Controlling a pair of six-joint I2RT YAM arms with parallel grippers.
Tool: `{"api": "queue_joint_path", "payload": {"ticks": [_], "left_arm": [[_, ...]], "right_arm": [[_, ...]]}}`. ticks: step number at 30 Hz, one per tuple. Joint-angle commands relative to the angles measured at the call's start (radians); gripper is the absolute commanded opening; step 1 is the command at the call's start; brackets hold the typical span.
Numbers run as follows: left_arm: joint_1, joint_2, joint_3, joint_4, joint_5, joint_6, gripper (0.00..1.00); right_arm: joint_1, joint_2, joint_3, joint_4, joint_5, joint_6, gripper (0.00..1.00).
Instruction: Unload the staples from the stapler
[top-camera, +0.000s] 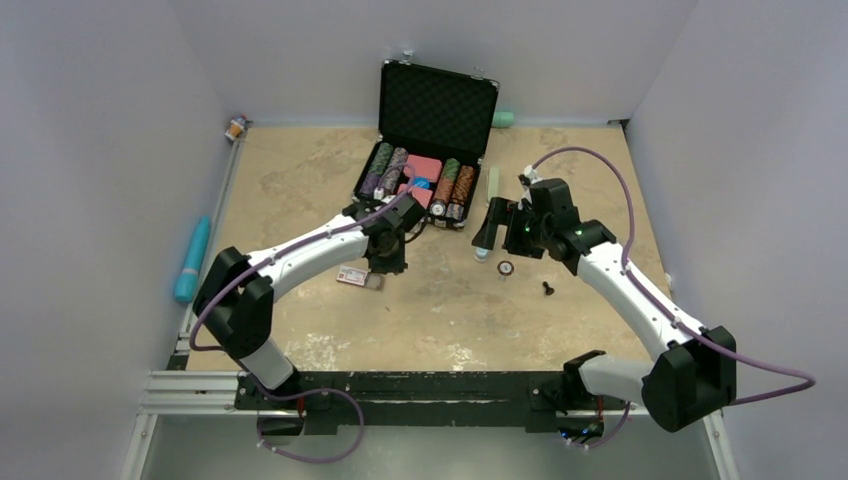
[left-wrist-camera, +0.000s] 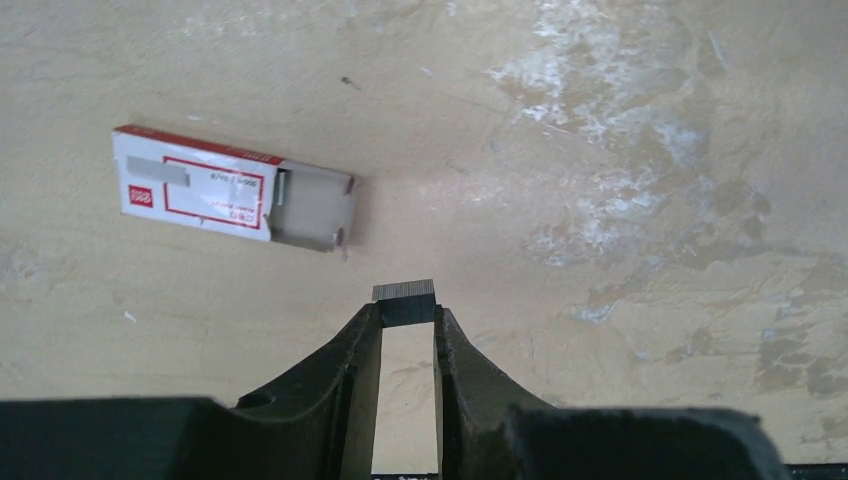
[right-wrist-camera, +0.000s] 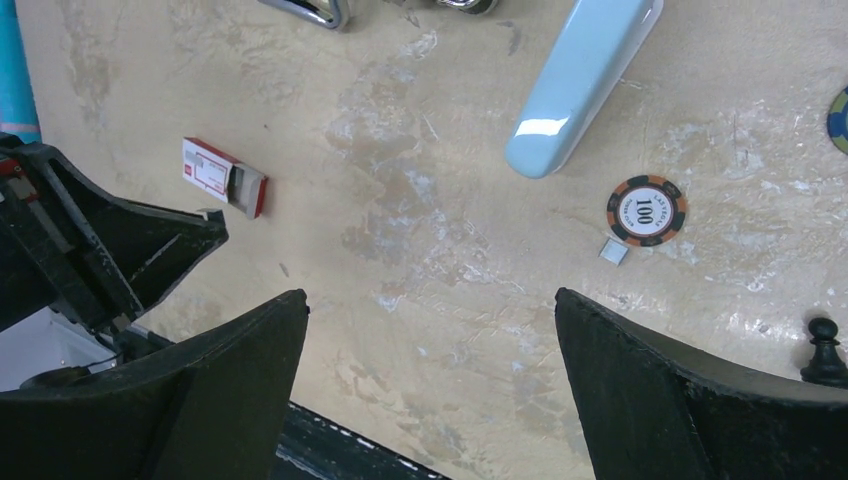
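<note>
The robot's left gripper will release the strip of staples, now pinched just above the table, in the open tray of the red-and-white staple box (top-camera: 373, 281) (left-wrist-camera: 311, 212).
My left gripper (left-wrist-camera: 408, 312) is shut on a short silver-grey strip of staples (left-wrist-camera: 404, 290), pinched crosswise between its fingertips just above the table. The red-and-white staple box (left-wrist-camera: 235, 190) lies close by with its tray slid partly out toward the gripper. The pale blue stapler (right-wrist-camera: 580, 80) lies on the table, partly under my right gripper (top-camera: 492, 228) in the top view. In the right wrist view that gripper (right-wrist-camera: 430, 297) stands wide open over bare table with nothing between its fingers. Another small silver strip (right-wrist-camera: 614, 252) lies beside a poker chip (right-wrist-camera: 646, 209).
An open black case (top-camera: 438, 105) of poker chips stands at the back centre. A small black pawn (top-camera: 548, 288) lies on its side right of the chip. A teal tube (top-camera: 192, 258) lies along the left edge. White walls close in the table on three sides.
</note>
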Motion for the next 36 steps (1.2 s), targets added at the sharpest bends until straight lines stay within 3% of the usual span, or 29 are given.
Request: {"api": "queue_joint_path", "payload": {"ticks": [1,4,8,15,29,36], "left_arm": [[0.048,-0.028,-0.030,-0.096,-0.068,-0.124,0.16],[0.083,-0.006,-0.033,-0.126,-0.050,-0.186,0.08],[0.097,-0.004,-0.033,-0.101,-0.047,-0.218,0.08],[0.155,0.006,0.004,-0.207,-0.040,-0.399,0.02],[0.200,0.000,-0.078,-0.068,0.110,-0.633,0.09],[0.200,0.020,-0.086,-0.053,0.123,-0.653,0.12]], "right_arm": [[0.001,0.006,0.008,0.056,-0.039,0.002,0.98],[0.001,0.012,0.003,0.060,-0.049,-0.003,0.98],[0.001,0.006,-0.007,0.060,-0.057,-0.007,0.98],[0.001,-0.007,-0.020,0.059,-0.064,-0.016,0.98],[0.001,-0.013,-0.045,0.080,-0.072,-0.017,0.98],[0.001,-0.016,-0.049,0.078,-0.064,-0.026,0.98]]}}
